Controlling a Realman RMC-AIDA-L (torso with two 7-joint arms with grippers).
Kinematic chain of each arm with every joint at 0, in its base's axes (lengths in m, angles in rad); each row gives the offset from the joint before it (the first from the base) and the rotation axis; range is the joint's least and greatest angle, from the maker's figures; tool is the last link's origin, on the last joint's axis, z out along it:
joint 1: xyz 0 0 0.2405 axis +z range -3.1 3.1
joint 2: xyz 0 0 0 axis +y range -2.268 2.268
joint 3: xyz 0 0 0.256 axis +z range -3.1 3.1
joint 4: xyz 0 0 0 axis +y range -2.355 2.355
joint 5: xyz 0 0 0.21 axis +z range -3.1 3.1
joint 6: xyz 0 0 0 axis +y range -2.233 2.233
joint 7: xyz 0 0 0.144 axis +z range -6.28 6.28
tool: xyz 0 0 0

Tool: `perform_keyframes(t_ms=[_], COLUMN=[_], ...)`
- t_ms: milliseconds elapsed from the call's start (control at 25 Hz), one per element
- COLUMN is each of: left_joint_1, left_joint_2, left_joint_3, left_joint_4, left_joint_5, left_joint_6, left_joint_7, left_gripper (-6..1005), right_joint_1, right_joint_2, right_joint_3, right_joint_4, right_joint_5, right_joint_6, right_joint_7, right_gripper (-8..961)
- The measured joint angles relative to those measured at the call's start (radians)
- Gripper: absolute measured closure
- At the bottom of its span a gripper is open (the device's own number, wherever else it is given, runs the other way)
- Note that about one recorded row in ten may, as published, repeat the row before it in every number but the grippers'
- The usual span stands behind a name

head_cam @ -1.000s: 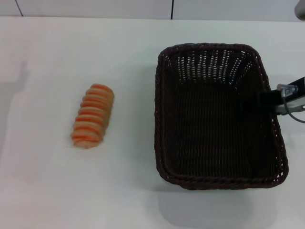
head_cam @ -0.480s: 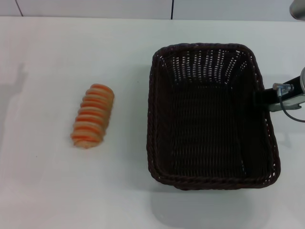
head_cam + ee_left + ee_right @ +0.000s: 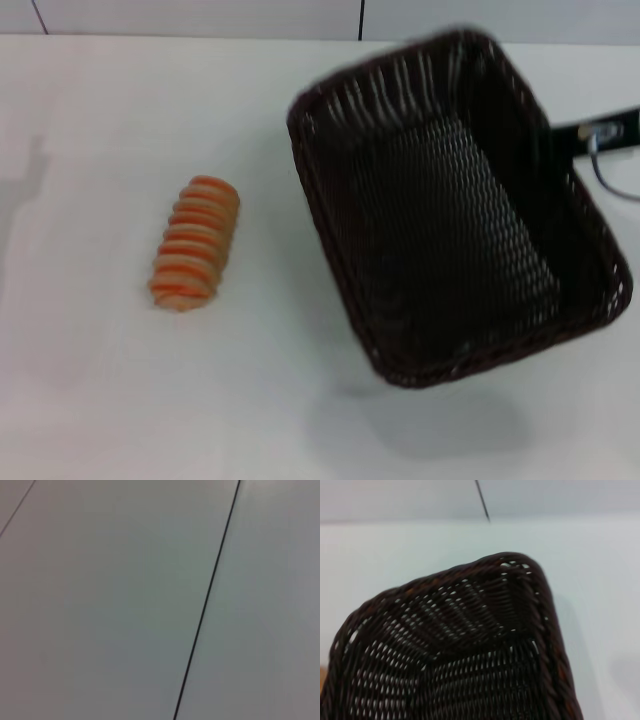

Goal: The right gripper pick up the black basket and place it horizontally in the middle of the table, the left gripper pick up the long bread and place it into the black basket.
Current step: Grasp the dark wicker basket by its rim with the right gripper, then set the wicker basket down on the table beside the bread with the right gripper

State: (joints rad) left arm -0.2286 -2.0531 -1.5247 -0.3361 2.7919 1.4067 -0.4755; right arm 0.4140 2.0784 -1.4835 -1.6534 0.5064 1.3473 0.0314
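My right gripper will let go of the black basket on the white table [image 3: 386, 310] next to the long bread.
The black basket [image 3: 450, 210] is empty and hangs tilted above the white table [image 3: 120, 390], turned at an angle, with its shadow on the table below its near end. My right gripper [image 3: 572, 131] is shut on the basket's right rim at the far right of the head view. The right wrist view shows the basket's woven inside and braided rim [image 3: 470, 645] up close. The long bread [image 3: 195, 243] lies on the table to the left of the basket, well apart from it. My left gripper is out of view.
A wall with a dark vertical seam [image 3: 361, 18] runs behind the table's far edge. The left wrist view shows only a plain pale surface with a dark seam [image 3: 205, 610]. A cable [image 3: 612, 180] hangs by the right gripper.
The basket has gone up off the table and swung round, its far end moving toward the back left and its near end tilting. The bread has not moved.
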Motion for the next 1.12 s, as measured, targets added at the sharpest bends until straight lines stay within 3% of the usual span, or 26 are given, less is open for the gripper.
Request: perform_keyframes(t_ms=[200,480,680,960,1120], left_joint_1=[0.001,0.014,0.014,0.011,0.004], left_joint_2=[-0.004,-0.004,-0.006,-0.011,-0.014], left_joint_3=[-0.012,-0.018,-0.034,-0.058,-0.083], left_joint_4=[0.000,-0.019,-0.053,-0.105,-0.105], left_joint_5=[0.000,-0.001,-0.002,-0.002,-0.002], left_joint_6=[-0.011,-0.019,-0.067,-0.127,-0.128], left_joint_7=[0.000,-0.006,-0.011,-0.011,-0.011], left_gripper=[159,161,162,164,165], right_joint_1=[0.001,0.054,0.152,0.322,0.422], right_joint_2=[0.000,-0.004,-0.008,-0.012,-0.037], right_joint_3=[-0.006,0.037,0.088,0.090,0.059], right_joint_4=[-0.026,-0.061,-0.057,-0.029,0.043], right_joint_5=[0.028,0.155,0.257,0.267,0.253], right_joint_6=[-0.099,-0.110,0.032,0.299,0.370], right_joint_7=[-0.198,-0.527,-0.763,-0.876,-0.874], right_gripper=[803,804,805,805,806])
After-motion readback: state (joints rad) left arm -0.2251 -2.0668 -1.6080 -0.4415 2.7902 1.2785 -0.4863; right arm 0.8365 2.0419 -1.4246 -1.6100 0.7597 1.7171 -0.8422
